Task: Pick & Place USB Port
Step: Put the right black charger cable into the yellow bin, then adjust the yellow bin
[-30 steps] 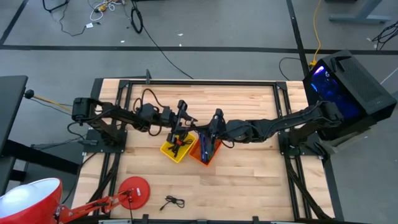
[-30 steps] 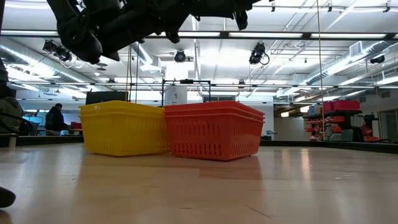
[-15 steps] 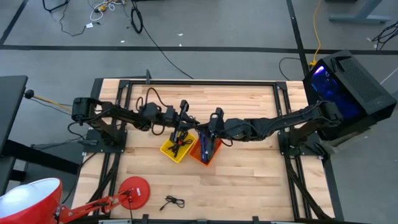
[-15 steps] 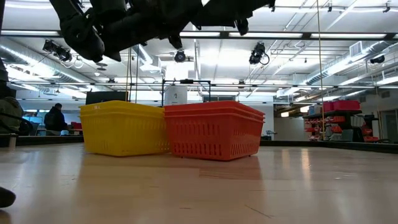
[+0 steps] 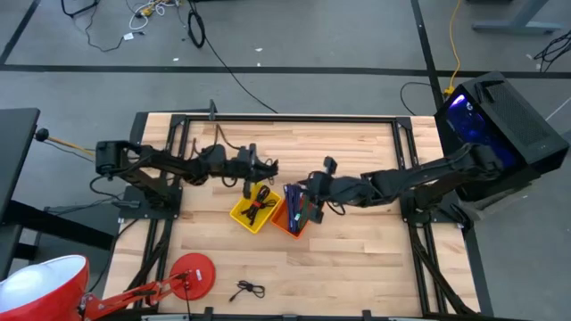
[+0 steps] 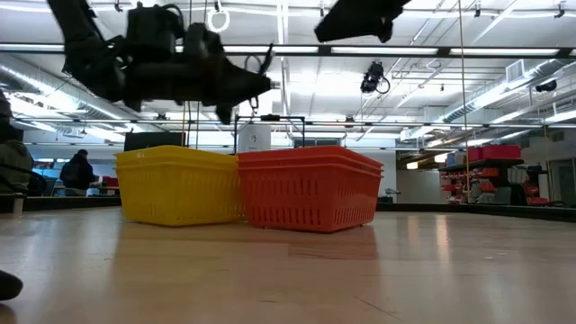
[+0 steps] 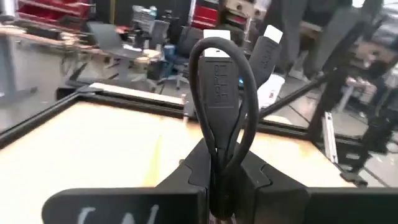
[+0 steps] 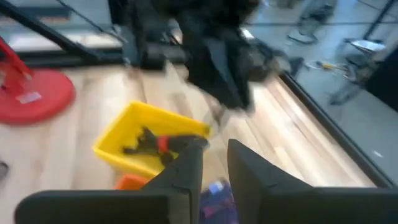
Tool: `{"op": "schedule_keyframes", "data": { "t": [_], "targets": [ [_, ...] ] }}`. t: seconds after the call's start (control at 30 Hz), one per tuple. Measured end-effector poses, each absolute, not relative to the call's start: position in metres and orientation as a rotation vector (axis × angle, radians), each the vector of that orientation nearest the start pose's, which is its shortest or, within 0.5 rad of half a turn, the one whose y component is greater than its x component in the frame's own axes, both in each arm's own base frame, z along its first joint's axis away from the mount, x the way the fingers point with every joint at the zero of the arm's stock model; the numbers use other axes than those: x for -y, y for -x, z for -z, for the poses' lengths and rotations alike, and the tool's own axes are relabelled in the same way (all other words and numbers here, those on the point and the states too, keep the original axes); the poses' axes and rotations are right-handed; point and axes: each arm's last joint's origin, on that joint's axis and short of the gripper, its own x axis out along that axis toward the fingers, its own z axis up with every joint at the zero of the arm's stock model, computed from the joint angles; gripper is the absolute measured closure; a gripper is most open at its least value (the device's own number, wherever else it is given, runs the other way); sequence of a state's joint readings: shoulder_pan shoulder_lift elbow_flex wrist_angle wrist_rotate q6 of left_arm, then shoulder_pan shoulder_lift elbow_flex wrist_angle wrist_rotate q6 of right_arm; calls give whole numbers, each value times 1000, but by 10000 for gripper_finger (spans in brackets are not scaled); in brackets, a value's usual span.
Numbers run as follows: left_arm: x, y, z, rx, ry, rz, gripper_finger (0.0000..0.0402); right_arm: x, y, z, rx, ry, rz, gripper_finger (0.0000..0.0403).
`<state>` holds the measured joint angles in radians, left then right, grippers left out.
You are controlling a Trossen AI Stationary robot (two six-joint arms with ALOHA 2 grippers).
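Observation:
Next, the left gripper releases the black USB cable among the other black cables in the yellow basket (image 5: pixel 255 213).
A black USB cable (image 7: pixel 217 93), folded into a loop with two plugs at its free end, is in my left gripper (image 7: pixel 219 184), which is shut on it above the far side of the yellow basket (image 5: pixel 252 210). In the low view my left gripper (image 6: pixel 259 83) hangs well above both baskets. My right gripper (image 8: pixel 212 163) is open with nothing between its fingers. It hangs over the orange basket (image 5: pixel 295 216), which stands against the yellow one. More black cables (image 8: pixel 148 140) lie in the yellow basket. My left gripper pinches the folded cable between its two fingers, several strands together, at the bend below the plugs (image 7: pixel 219 163). The fingers lie about level and point toward the table's right. The loop and both plugs (image 7: pixel 215 57) stick out past the fingertips, lifted clear of the baskets.
A red round lamp base (image 5: pixel 192 272) and a loose black cable (image 5: pixel 247 290) lie near the front edge. A computer case (image 5: pixel 500 116) stands off the table's right side. A black frame (image 5: pixel 285 118) borders the table. A person (image 6: pixel 81 171) is in the room beyond.
The two grippers stood close together over the baskets and have drawn apart. My left gripper has pulled back toward the table's left edge with the cable, and my right gripper has withdrawn toward the right edge over the orange basket.

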<state>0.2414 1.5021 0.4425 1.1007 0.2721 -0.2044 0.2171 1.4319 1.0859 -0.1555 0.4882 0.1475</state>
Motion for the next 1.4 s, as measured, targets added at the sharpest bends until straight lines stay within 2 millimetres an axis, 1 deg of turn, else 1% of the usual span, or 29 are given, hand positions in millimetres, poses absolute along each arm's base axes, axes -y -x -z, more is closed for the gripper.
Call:
{"op": "schedule_keyframes", "data": {
  "t": [0.13,0.23,0.33,0.53,0.67,0.77,0.9,0.97,1.1,1.2,1.3,1.4],
  "targets": [
    [-46,-239,-175,-3,277,29,369,-52,-302,-298,-470,56,378,334],
    [-37,-227,-169,-28,317,15,369,-50,-300,-301,-460,65,399,337],
    [-25,-221,-157,-134,382,33,369,-48,-300,-300,-466,67,406,337],
    [0,-216,-138,-337,451,-5,369,-43,-299,-296,-480,70,422,337],
    [9,-216,-138,-339,445,-8,370,-40,-299,-290,-490,70,429,337],
    [11,-215,-137,-345,478,-9,370,-39,-298,-285,-498,54,436,337],
    [13,-215,-137,-352,480,1,369,-38,-297,-279,-506,50,439,337],
    [13,-215,-137,-348,481,10,353,-38,-297,-276,-499,47,438,337],
    [14,-217,-140,-340,483,20,280,-38,-298,-276,-487,39,429,337],
    [14,-218,-141,-338,483,25,237,-38,-298,-276,-486,39,428,337],
    [14,-219,-142,-333,481,25,217,-39,-298,-276,-489,35,416,337],
    [12,-219,-143,-321,483,22,213,-39,-298,-276,-490,34,412,337]
  ]
}}
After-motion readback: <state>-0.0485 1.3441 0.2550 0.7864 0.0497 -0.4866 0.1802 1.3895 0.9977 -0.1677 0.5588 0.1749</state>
